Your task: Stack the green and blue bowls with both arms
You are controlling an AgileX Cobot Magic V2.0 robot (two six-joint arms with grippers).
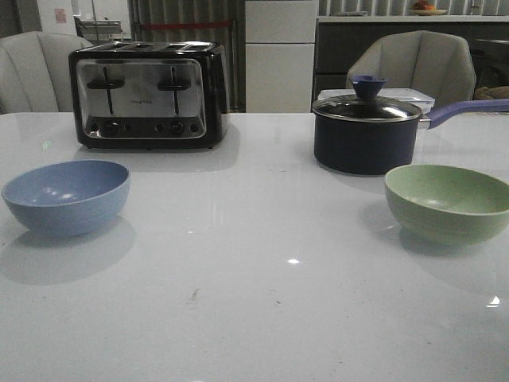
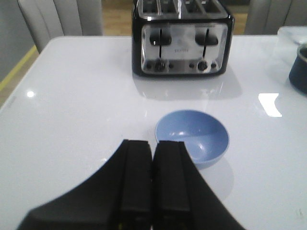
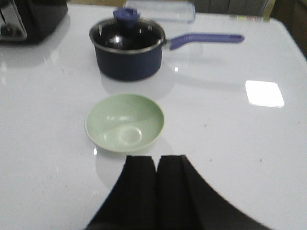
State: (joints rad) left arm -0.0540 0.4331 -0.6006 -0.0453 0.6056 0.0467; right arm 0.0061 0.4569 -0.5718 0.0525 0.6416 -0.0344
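My right gripper will grip the rim of the green bowl (image 1: pixel 505 191) (image 3: pixel 163 120) at the side farthest from the blue bowl.
The dusty blue bowl (image 1: pixel 67 196) sits upright and empty on the white table at the left; it also shows in the left wrist view (image 2: pixel 193 137). The pale green bowl (image 1: pixel 447 202) sits upright and empty at the right; it also shows in the right wrist view (image 3: pixel 124 122). My left gripper (image 2: pixel 153 143) is shut and empty, above the table just short of the blue bowl. My right gripper (image 3: pixel 157 157) is shut and empty, just short of the green bowl. Neither gripper shows in the front view.
A black and chrome toaster (image 1: pixel 148 94) stands at the back left. A dark navy saucepan (image 1: pixel 366 132) with a glass lid and purple handle stands behind the green bowl. A clear lidded tray (image 3: pixel 160 10) lies behind the saucepan. Chairs stand beyond the table.
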